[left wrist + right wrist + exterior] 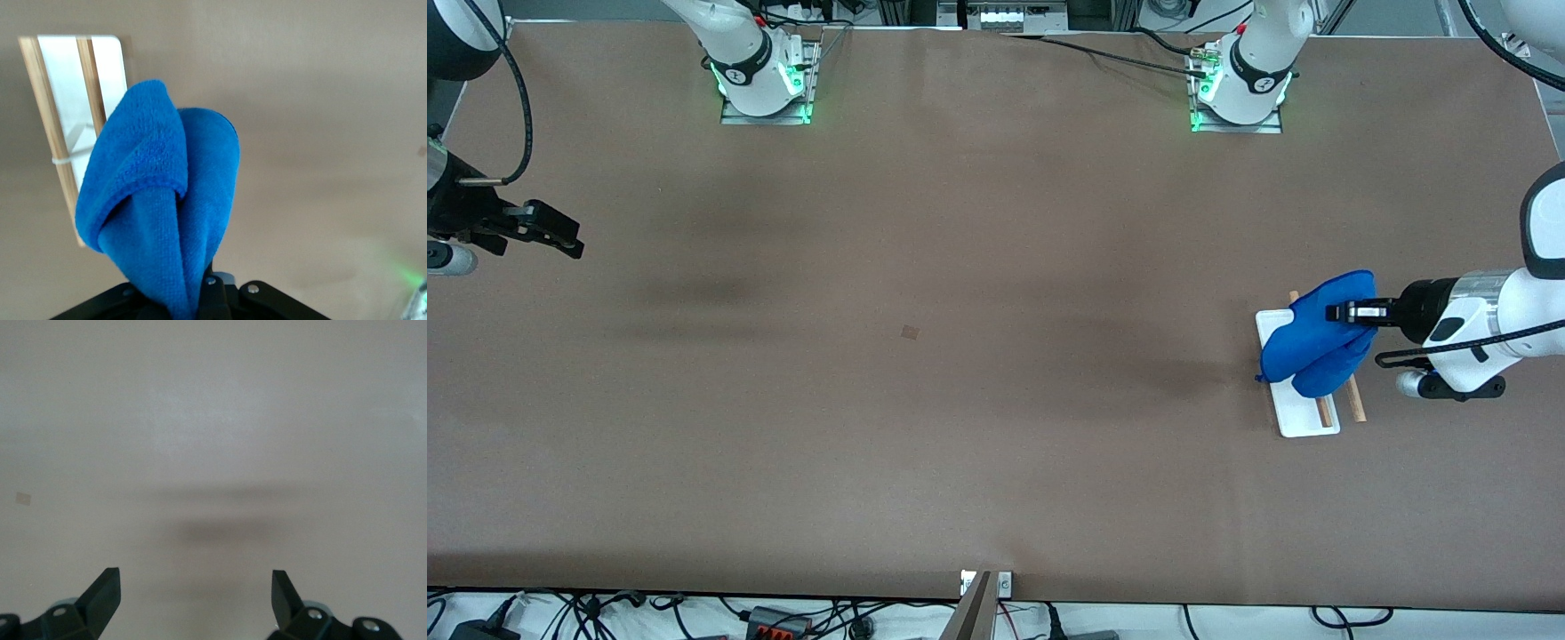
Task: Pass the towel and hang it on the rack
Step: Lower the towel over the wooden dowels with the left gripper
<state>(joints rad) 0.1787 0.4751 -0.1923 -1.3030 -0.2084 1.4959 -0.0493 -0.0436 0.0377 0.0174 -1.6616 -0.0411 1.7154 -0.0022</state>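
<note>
The blue towel, now still held up in the air, will be let go by my left gripper, draped over the middle of the rack's two wooden rods (1328, 366) (75, 131).
The bright blue towel (1320, 336) hangs folded from my left gripper (1336, 313), which is shut on it over the rack (1303, 413). The cloth is held above the rack's two wooden rods and leaves much of its white base showing. In the left wrist view the towel (157, 200) fills the middle and hides the fingertips, with the rack (67, 127) showing beside it. My right gripper (560, 242) waits open over bare table at the right arm's end. Its fingers (107, 587) stand wide apart with nothing between them.
A small dark mark (910, 332) lies on the brown table near its middle. A metal bracket (987, 584) sits at the table edge nearest the front camera. Cables run along that edge and by the arm bases.
</note>
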